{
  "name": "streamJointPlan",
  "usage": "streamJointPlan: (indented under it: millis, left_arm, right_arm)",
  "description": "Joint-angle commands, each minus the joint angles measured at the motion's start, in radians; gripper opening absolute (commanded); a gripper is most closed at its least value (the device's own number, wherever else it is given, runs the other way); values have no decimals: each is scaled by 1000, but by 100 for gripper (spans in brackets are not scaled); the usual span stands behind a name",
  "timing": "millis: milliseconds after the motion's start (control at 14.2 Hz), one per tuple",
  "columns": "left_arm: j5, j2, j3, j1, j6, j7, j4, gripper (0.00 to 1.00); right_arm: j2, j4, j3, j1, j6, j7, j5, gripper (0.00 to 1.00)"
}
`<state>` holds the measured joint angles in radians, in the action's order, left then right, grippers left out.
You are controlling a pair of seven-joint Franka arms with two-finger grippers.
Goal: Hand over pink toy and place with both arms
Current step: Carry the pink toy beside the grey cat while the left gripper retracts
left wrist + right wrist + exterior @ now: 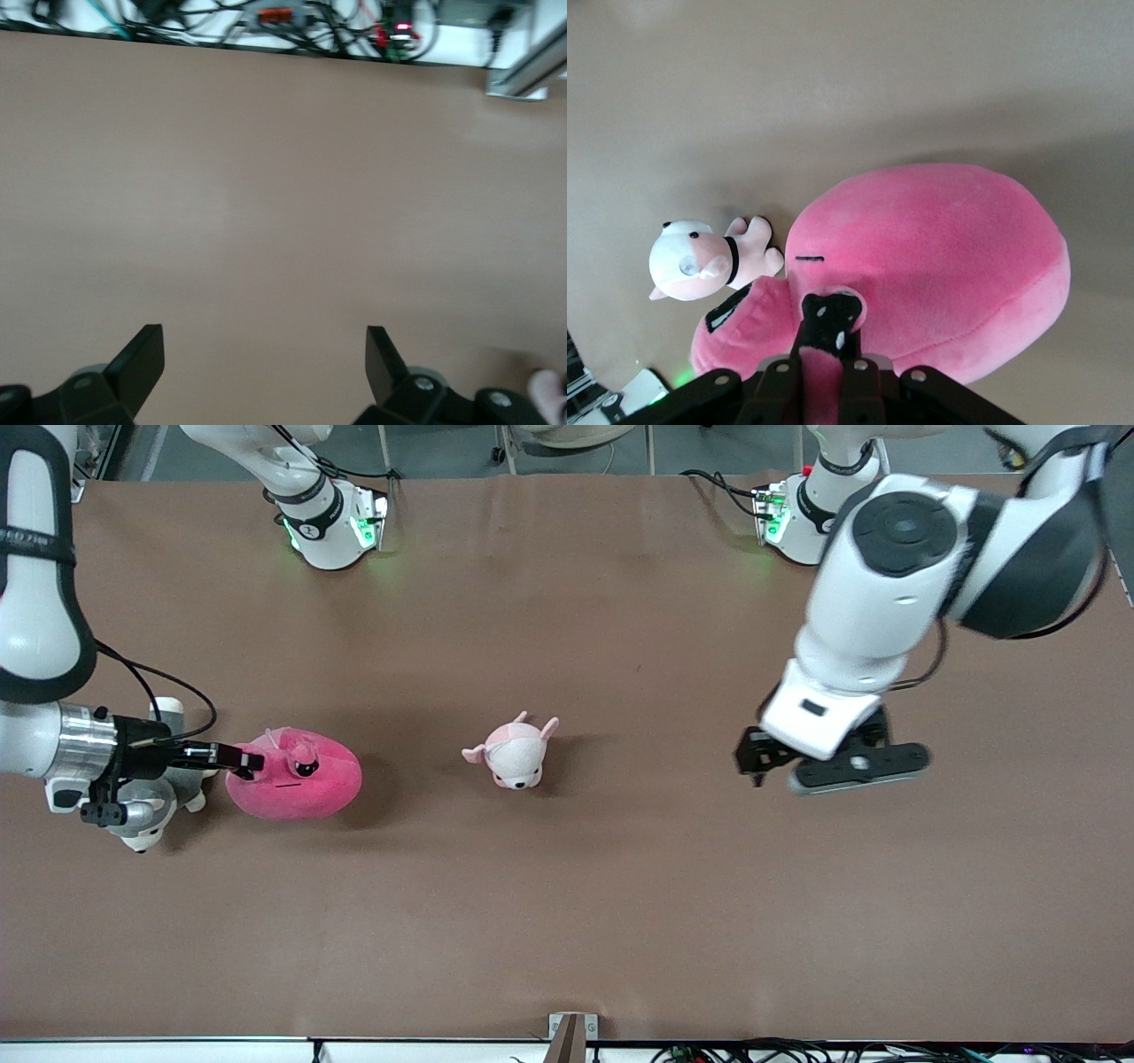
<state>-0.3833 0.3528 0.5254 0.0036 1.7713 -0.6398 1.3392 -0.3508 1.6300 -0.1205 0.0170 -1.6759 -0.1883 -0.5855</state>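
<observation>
Next, my right gripper lets go of the pink toy on the table [315, 785] between the plush dog and the small plush animal.
The pink toy [297, 775] is a rounded hot-pink plush held up just above the brown table toward the right arm's end. My right gripper [241, 760] reaches in low from that end and is shut on a fold of the toy's edge. In the right wrist view the pink toy [939, 257] fills the middle, and plush is pinched in my right gripper [826, 376]. My left gripper [828, 766] hangs open and empty over bare table toward the left arm's end. The left wrist view shows my left gripper [263, 363] with its fingers wide apart over bare table.
A small pale pink-and-white plush animal [514, 753] stands at mid-table between the two grippers and shows in the right wrist view [700, 257]. A grey-and-white plush dog [146, 810] lies under the right wrist, beside the pink toy. Cables run along the table's near edge [266, 35].
</observation>
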Motion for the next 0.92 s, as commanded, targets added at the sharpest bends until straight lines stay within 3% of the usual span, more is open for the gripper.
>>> streamJointPlan:
  millis: [0,141,283,353,565,636,848]
  left_arm:
    - [0,-64,10,36,-82,75,12,100]
    - [53,-96,10,81,-114,127,14,100]
    - [163,-144,1,136,-174,230,15,100]
    - [211,-181,-46,134,-205,303,21,100]
    - [351,-287,-313,15,-257,434,87,100]
    - [362,-329,-352,-2,-256,439,136,100]
    - [389,-429,-364,26,-239,453,254,100]
  right_arm:
    - [-48,-7,18,44,74,-81,-92,0]
    - [-97,-7,18,83,114,-132,-160,0]
    - [-103,-7,18,86,114,-152,-160,0]
    - [-106,-7,16,87,111,-155,-160,0]
    - [-135,-9,16,89,101,-197,-162,0]
    - [-143,-9,16,89,101,-206,-163,0]
    - [-171,-7,18,92,101,-221,-166,0]
